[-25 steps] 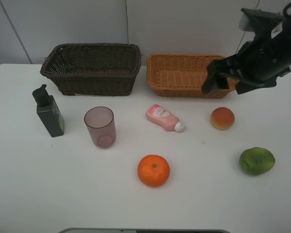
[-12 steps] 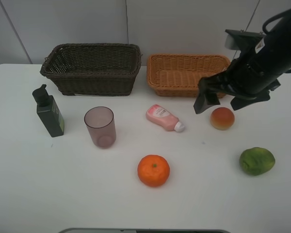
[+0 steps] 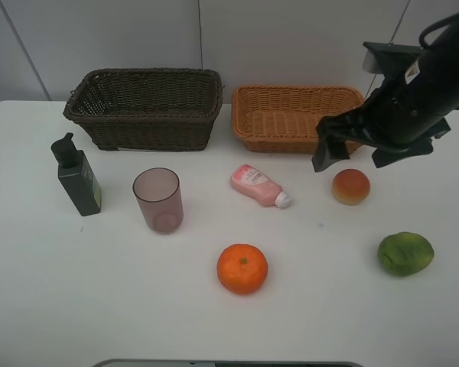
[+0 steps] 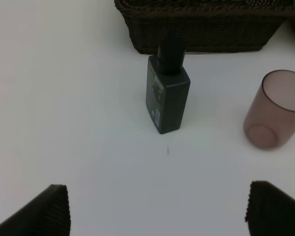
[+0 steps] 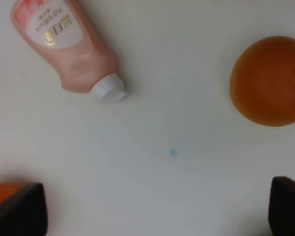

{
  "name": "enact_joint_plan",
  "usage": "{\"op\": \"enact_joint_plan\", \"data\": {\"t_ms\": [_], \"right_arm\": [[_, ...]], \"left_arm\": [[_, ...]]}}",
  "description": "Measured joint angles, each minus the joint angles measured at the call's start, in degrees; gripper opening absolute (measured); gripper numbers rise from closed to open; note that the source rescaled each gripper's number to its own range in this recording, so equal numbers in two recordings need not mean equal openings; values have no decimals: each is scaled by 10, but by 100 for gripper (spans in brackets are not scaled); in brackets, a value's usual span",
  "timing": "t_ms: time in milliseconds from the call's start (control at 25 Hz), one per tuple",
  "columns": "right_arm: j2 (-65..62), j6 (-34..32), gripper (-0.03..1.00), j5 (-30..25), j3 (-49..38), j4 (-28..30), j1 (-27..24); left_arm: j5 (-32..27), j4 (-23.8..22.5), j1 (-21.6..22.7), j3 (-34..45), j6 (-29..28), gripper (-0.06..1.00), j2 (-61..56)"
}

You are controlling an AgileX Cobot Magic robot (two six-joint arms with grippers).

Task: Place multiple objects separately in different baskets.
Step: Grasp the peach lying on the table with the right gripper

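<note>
The red-orange peach sits in front of the orange-tan basket, and my right gripper needs to go there next and close around the peach's middle (image 3: pixel 351 187) (image 5: pixel 271 81).
My right gripper (image 3: pixel 356 157) hangs open high above the table, in front and to the left of the red-orange peach (image 3: pixel 350 186), holding nothing. In the right wrist view its fingertips (image 5: pixel 19 211) frame bare table, with the peach (image 5: pixel 269 81) and the pink white-capped tube (image 5: pixel 69 46) ahead. The tube (image 3: pixel 258 186) lies on its side mid-table. An orange (image 3: pixel 242 268) and a green fruit (image 3: pixel 405 253) sit nearer the front. The dark green pump bottle (image 3: pixel 78 177) and mauve cup (image 3: pixel 158 200) stand on the left. My left gripper (image 4: pixel 157 211) is open and empty, short of the bottle (image 4: pixel 167 96) and cup (image 4: pixel 278 116).
The dark brown basket (image 3: pixel 144 107) and the orange-tan basket (image 3: pixel 294 116) stand side by side at the back, nothing showing inside them. The dark basket (image 4: pixel 201 24) is just behind the bottle. The white table (image 3: pixel 99 306) ends at the front edge.
My right arm came down, and its jaws spread wider. The objects have not moved.
</note>
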State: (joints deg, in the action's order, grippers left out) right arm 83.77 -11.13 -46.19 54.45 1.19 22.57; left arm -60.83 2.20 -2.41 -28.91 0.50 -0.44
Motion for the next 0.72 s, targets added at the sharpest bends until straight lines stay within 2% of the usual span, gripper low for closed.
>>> {"op": "enact_joint_plan", "data": {"t_ms": [280, 720], "right_arm": [[57, -2, 100, 3, 10, 5, -67], [211, -2, 100, -34, 134, 7, -129]], "left_arm": [[0, 0, 0, 0, 0, 92, 0], [0, 0, 0, 0, 0, 92, 0]]}}
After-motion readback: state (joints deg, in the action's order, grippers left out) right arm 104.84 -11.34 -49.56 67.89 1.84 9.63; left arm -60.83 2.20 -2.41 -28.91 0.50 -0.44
